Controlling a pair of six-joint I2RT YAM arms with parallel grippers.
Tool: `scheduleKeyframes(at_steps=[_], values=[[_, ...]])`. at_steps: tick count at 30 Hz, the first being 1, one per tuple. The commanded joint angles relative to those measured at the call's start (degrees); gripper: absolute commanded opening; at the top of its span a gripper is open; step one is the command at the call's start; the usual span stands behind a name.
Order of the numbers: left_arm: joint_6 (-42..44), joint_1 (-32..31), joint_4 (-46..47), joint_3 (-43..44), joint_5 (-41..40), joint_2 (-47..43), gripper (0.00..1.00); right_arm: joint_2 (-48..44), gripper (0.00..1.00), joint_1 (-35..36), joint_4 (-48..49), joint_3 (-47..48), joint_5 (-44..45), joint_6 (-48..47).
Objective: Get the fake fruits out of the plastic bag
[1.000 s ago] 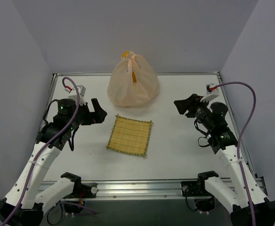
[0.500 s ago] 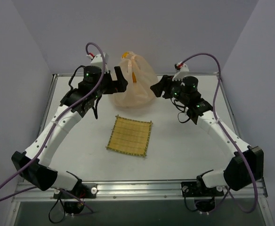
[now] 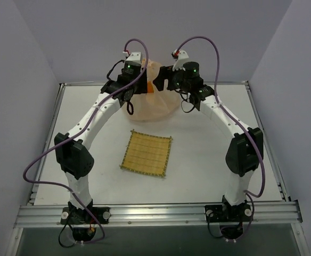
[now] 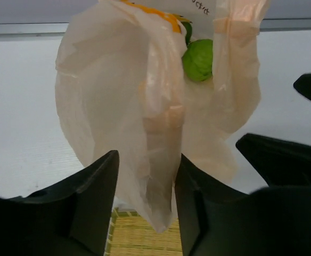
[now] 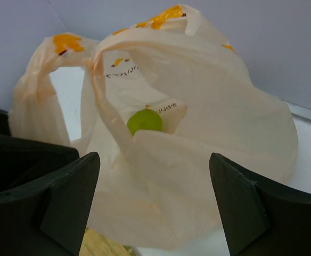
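Observation:
My left gripper has a hanging fold at the bag's opening, close beside my right gripper. It should back off and take the bag's outer edge (image 3: 132,114).
The plastic bag (image 3: 154,106) stands at the back middle of the table, thin peach-orange film with its handles up. My left gripper (image 3: 144,87) is at its top left. In the left wrist view, that gripper (image 4: 147,157) is open around a hanging fold of the plastic bag (image 4: 118,96). My right gripper (image 3: 158,83) hangs at the top right, open (image 5: 154,160), with the bag's wall (image 5: 209,133) between its wide-spread fingers but not touching them. One round green fake fruit (image 5: 145,121) shows through the bag's mouth (image 4: 198,60). Any other fruit is hidden.
A square woven straw-yellow mat (image 3: 146,153) lies in front of the bag, mid-table, and its edge shows under the bag (image 4: 145,242). The back wall rises just behind the bag. The right gripper's black fingers (image 4: 283,154) sit close to the right of my left jaws.
Both arms have swung in from the sides and met at the bag's top. My left jaws are still open around a fold of the bag, and my right jaws have opened wider.

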Motion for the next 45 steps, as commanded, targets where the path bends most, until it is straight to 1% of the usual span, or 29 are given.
scheduleKeyframes(at_steps=[1, 3, 4, 5, 6, 7, 8, 9, 10, 11, 12, 14, 15, 17, 19, 23, 25, 27, 30, 32, 34, 35, 36, 39, 41, 42, 44, 45], values=[[2.3, 0.6, -1.6, 4.4, -5.7, -1.0, 0.4, 5.1, 0.8, 0.6, -1.3, 6.7, -2.0, -1.5], [2.6, 1.0, -0.7, 3.5, -7.1, -1.3, 0.32, 9.0, 0.82, 0.7, -1.4, 10.5, -1.2, -0.9], [2.6, 1.3, 0.4, 1.7, -8.3, -1.6, 0.23, 10.2, 0.83, 0.7, -1.5, 11.7, -1.0, -0.7], [2.5, 1.5, 0.7, 0.7, -8.9, -1.9, 0.18, 11.3, 0.82, 0.7, -1.4, 13.4, 1.5, -0.6], [2.4, 2.2, 1.0, -0.3, -9.7, -2.0, 0.14, 12.7, 0.77, 0.6, -1.3, 13.6, 3.9, -0.4], [2.0, 2.8, 1.1, -1.5, -10.3, -2.2, 0.04, 13.1, 0.54, 0.6, -1.2, 13.5, 6.5, -0.3], [1.0, 3.3, 2.0, -4.9, -10.4, -3.0, 0.02, 13.2, 0.37, 0.5, -0.5, 12.8, 9.2, 0.1], [0.5, 4.3, 2.9, -7.2, -10.4, -3.6, 0.02, 12.6, 0.21, 0.1, 0.3, 9.7, 13.3, 0.5], [-0.6, 4.9, 5.2, -9.6, -10.1, -4.2, 0.02, 12.0, 0.03, -0.4, 1.2, 7.4, 14.7, 1.0], [-1.2, 5.4, 6.2, -14.6, -9.8, -5.4, 0.02, 10.9, 0.01, -0.8, 3.6, 4.7, 15.7, 2.4], [-2.0, 6.4, 7.2, -16.9, -9.4, -5.9, 0.02, 8.2, 0.0, -1.7, 5.3, -2.2, 16.4, 3.3], [-3.8, 7.3, 10.1, -22.8, -7.6, -6.9, 0.02, 5.4, 0.0, -2.6, 11.4, -9.8, 16.1, 5.8], [-4.3, 7.4, 11.1, -24.4, -7.1, -7.1, 0.02, 3.2, 0.0, -2.9, 12.9, -16.2, 15.8, 6.5], [-5.5, 7.4, 13.6, -27.2, -6.2, -7.6, 0.02, 1.6, 0.01, -3.2, 16.4, -21.3, 15.5, 7.1], [-7.0, 7.2, 17.1, -31.9, -4.6, -8.0, 0.02, 0.5, 0.02, -3.3, 18.4, -27.3, 15.0, 8.5], [-8.0, 6.3, 23.3, -39.5, -2.8, -9.8, 0.02, 0.4, 0.02, -3.9, 21.7, -32.7, 15.5, 10.0], [-8.7, 6.2, 27.8, -43.4, -1.4, -10.5, 0.02, 0.9, 0.02, -4.3, 21.9, -33.4, 15.7, 10.3], [-8.8, 5.7, 31.0, -45.0, -0.8, -10.8, 0.02, 0.8, 0.01, -5.0, 22.1, -34.4, 16.8, 10.7], [-8.9, 4.7, 32.6, -45.8, -1.2, -10.2, 0.02, -0.6, 0.01, -6.0, 22.3, -35.8, 17.3, 11.8], [-8.8, 4.3, 33.3, -46.0, -0.9, -10.2, 0.02, -3.6, 0.04, -6.1, 21.6, -36.4, 17.3, 11.6], [-8.6, 2.9, 34.4, -46.2, -1.1, -11.4, 0.02, -6.6, 0.17, -6.1, 21.0, -36.9, 17.3, 11.4], [-8.6, 2.3, 34.7, -46.6, -1.3, -11.9, 0.02, -9.8, 0.25, -6.0, 19.5, -37.0, 17.3, 11.0], [-8.6, 1.8, 35.3, -46.9, -1.4, -12.5, 0.02, -11.5, 0.41, -6.0, 18.6, -37.1, 17.3, 10.7], [-8.3, -0.1, 36.1, -47.8, -2.8, -14.3, 0.02, -17.7, 0.67, -5.9, 14.6, -36.8, 17.3, 9.9], [-8.7, -0.2, 37.2, -48.7, -2.7, -15.2, 0.02, -21.8, 0.72, -5.3, 11.5, -36.6, 17.5, 9.5], [-8.6, -0.3, 38.3, -49.4, -2.6, -15.4, 0.02, -23.3, 0.75, -4.9, 10.8, -36.6, 19.1, 8.8], [-8.3, -0.1, 37.8, -49.0, -2.8, -14.8, 0.03, -26.9, 0.75, -3.4, 9.2, -36.2, 19.3, 8.4], [-8.3, -0.2, 36.7, -48.1, -3.5, -14.5, 0.02, -27.7, 0.77, -2.9, 8.7, -35.7, 18.8, 7.9]])
